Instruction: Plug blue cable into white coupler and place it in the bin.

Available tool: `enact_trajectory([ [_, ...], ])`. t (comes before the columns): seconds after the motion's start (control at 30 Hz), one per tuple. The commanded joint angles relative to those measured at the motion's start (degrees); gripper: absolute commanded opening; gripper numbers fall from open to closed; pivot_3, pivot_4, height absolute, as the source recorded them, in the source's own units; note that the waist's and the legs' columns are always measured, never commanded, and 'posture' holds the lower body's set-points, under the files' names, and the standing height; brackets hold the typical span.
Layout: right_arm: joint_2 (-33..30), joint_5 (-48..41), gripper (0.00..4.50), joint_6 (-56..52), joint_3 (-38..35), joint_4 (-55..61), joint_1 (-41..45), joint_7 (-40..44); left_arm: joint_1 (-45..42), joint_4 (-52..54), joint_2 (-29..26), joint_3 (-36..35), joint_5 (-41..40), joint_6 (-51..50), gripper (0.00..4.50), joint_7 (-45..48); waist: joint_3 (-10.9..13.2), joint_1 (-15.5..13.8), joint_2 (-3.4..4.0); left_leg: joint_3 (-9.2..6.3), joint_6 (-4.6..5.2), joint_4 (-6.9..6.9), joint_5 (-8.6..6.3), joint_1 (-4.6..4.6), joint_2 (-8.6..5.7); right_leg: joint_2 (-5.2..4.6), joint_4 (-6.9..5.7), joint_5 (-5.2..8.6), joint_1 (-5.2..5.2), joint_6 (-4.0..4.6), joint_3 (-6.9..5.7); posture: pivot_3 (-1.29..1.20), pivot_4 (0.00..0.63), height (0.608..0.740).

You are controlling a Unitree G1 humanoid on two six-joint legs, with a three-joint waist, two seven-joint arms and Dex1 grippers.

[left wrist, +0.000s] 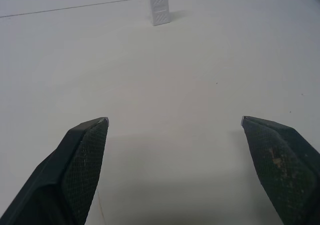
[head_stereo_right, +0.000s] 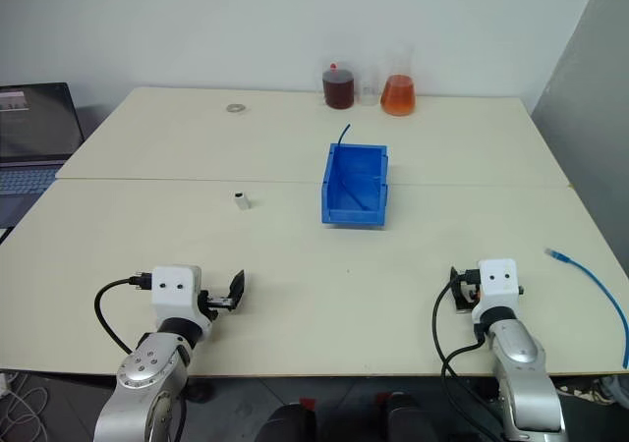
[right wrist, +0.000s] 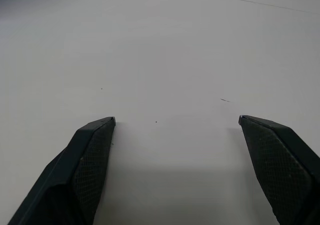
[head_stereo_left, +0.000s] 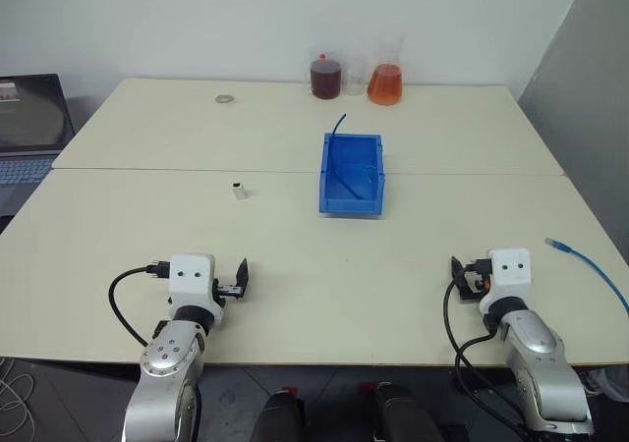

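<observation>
My right gripper needs to grip the blue cable in the part [head_stereo_left: 580,256] just behind its plug, leaving the plug free for the white coupler.
The white coupler [head_stereo_left: 239,191] stands upright on the cream table, left of the bin [head_stereo_left: 325,173], a bright-blue open-topped box at the table's middle. In the left wrist view the coupler [left wrist: 159,5] sits well ahead of my left gripper [left wrist: 175,120], whose black fingers are wide open over bare table. The blue cable [head_stereo_left: 591,263] lies at the table's right edge, its plug [head_stereo_left: 555,243] pointing inward, to the right of my right gripper [right wrist: 176,119]. That gripper is also open and holds nothing.
A short dark-blue wire [head_stereo_left: 338,126] sticks up from the bin's back corner. Two flasks, one dark red [head_stereo_left: 325,76] and one orange [head_stereo_left: 385,82], stand at the far edge. A small ring [head_stereo_left: 225,98] lies at back left. A laptop [head_stereo_left: 29,128] sits off the table's left side.
</observation>
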State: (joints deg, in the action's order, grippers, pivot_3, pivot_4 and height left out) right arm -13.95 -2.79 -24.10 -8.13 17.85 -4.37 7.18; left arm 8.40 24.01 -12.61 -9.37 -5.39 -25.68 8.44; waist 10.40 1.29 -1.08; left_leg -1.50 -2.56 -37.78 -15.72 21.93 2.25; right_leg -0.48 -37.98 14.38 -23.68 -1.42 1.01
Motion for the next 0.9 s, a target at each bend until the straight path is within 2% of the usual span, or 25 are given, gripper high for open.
enact_trajectory([
  [0.03,-0.68,0.37,4.22,1.65,-1.66,1.15,0.33,-0.60,-0.90,1.11,-0.42,-0.23,-0.88,0.30,4.50,0.79,0.00,0.03,0.00,0.00,0.00,0.00,0.00,0.00,0.00,0.00,0.00,0.00,0.00,0.00,0.00,0.00,0.150,0.740],
  [0.37,-0.52,0.39,4.22,1.40,-2.51,2.67,-1.02,-0.92,-1.25,0.83,-0.65,0.69,-2.21,-0.11,4.50,2.70,0.00,0.19,0.00,0.00,0.00,0.00,0.00,0.00,0.00,0.01,0.00,0.00,0.00,-0.01,0.01,0.00,0.150,0.740],
  [0.67,-2.69,-1.35,4.22,0.49,-5.73,4.41,-0.99,0.42,-8.85,-0.09,-7.80,4.58,-6.96,-0.07,4.50,15.30,0.00,0.12,0.00,0.00,0.00,-0.02,0.00,0.00,0.00,0.02,-0.01,0.00,0.00,0.01,0.00,0.00,0.150,0.740],
  [0.77,-5.14,-2.45,4.22,1.60,-7.69,3.60,-0.45,2.74,-12.45,-0.78,-10.20,9.94,-7.64,0.39,4.50,21.71,0.00,0.23,0.00,0.02,0.00,-0.03,0.00,0.00,-0.02,0.02,0.00,-0.03,0.02,-0.05,0.02,0.00,0.150,0.740],
  [0.9,-12.62,-4.34,4.22,1.93,-12.94,-2.61,2.52,7.25,-20.36,-3.78,-13.37,18.98,-7.31,3.06,4.50,32.57,0.03,0.15,0.00,0.03,0.00,-0.05,0.00,0.02,-0.08,0.01,0.03,-0.06,0.03,-0.10,0.06,0.00,0.150,0.740],
])
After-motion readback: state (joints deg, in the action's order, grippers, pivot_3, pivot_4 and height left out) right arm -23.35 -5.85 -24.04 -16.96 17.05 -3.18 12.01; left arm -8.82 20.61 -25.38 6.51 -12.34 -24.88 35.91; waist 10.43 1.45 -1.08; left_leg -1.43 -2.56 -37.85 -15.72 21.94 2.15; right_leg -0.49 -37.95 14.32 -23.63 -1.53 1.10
